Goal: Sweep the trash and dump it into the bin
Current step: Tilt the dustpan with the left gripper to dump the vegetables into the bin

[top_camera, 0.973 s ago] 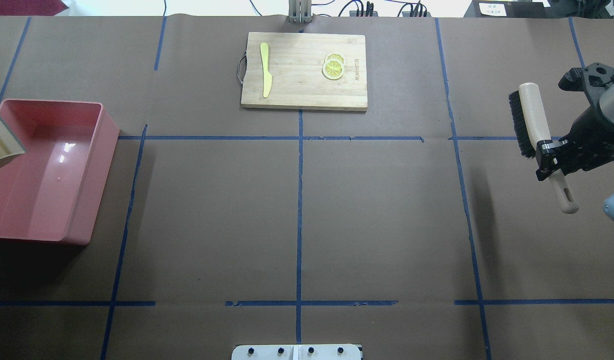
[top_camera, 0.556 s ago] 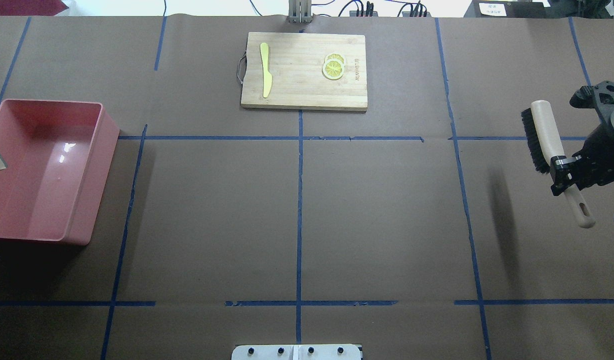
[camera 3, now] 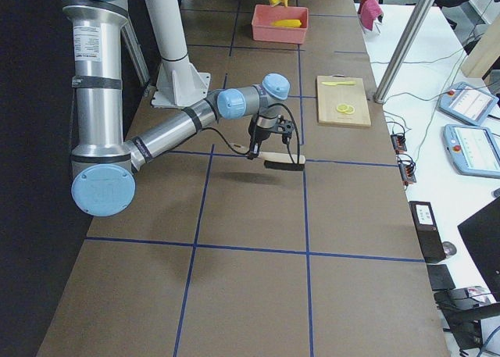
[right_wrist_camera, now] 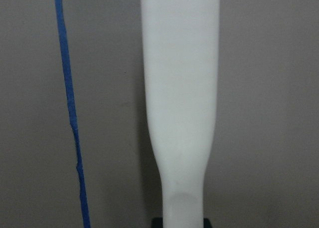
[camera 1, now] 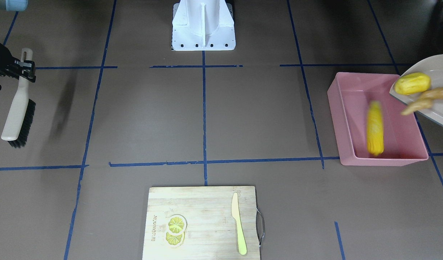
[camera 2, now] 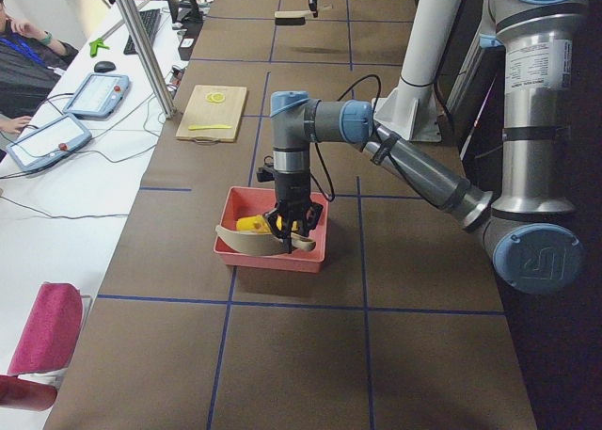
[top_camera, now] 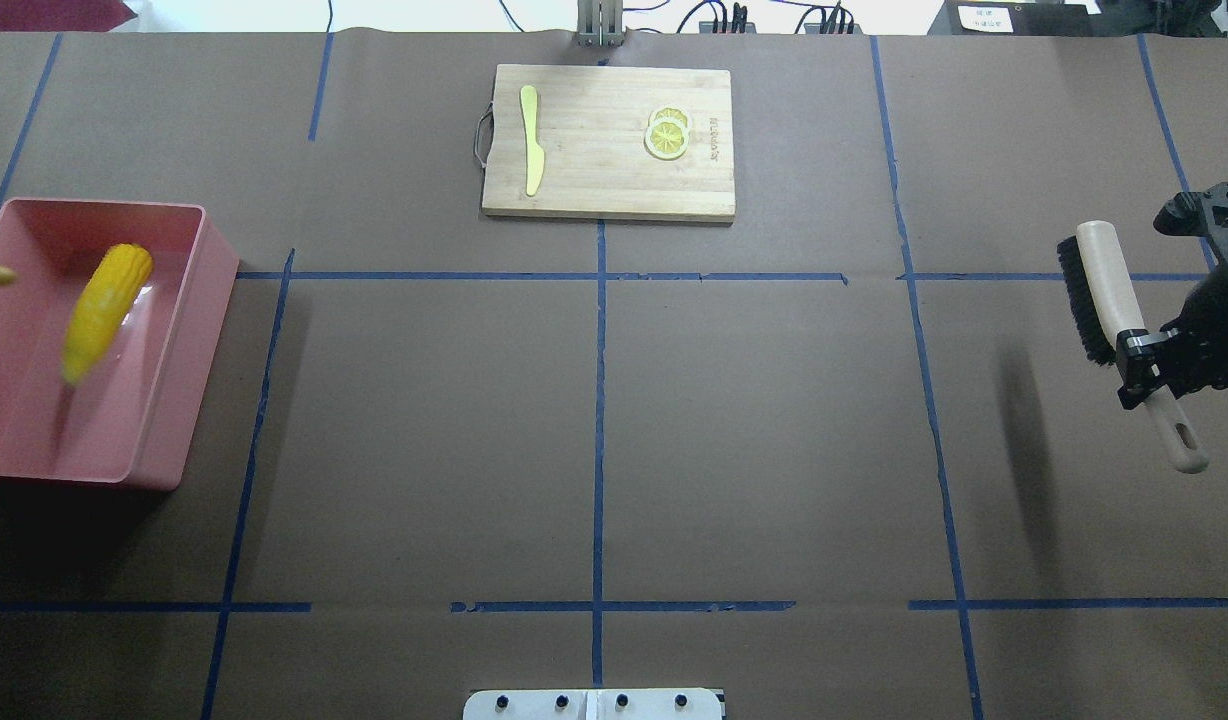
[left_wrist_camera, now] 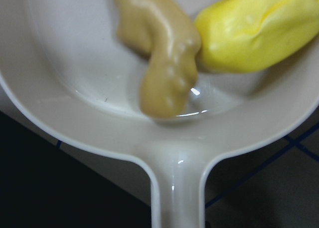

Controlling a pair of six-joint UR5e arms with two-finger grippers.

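Next, I set the brush down on the bare table [camera 1: 26, 105] between the crosswise blue tape lines, using my right gripper.
The pink bin [top_camera: 189, 400] stands at the table's left end. Blurred with motion, the yellow corn cob [top_camera: 104, 310] is dropping inside it. A beige dustpan [camera 1: 441, 68] hangs tilted over the bin's outer edge. The yellow potato lump [left_wrist_camera: 254, 33] and tan ginger root [left_wrist_camera: 164, 63] still lie in the pan. My left gripper [camera 2: 285, 225] shows only in the exterior left view, closed on the pan's handle. At the far right, above the table, my right gripper [top_camera: 1144, 365] is shut on the handle of a black-bristled brush [top_camera: 1104, 290].
A wooden cutting board [top_camera: 604, 180] lies at the far middle of the table. On it are a yellow-green knife [top_camera: 531, 140] and lemon slices [top_camera: 666, 135]. The robot's white base [camera 1: 203, 25] stands at the near edge.
The corn cob has left the dustpan and now shows inside the bin. The pan has drawn back to the top view's left edge. The right gripper and brush have moved right and nearer the robot.
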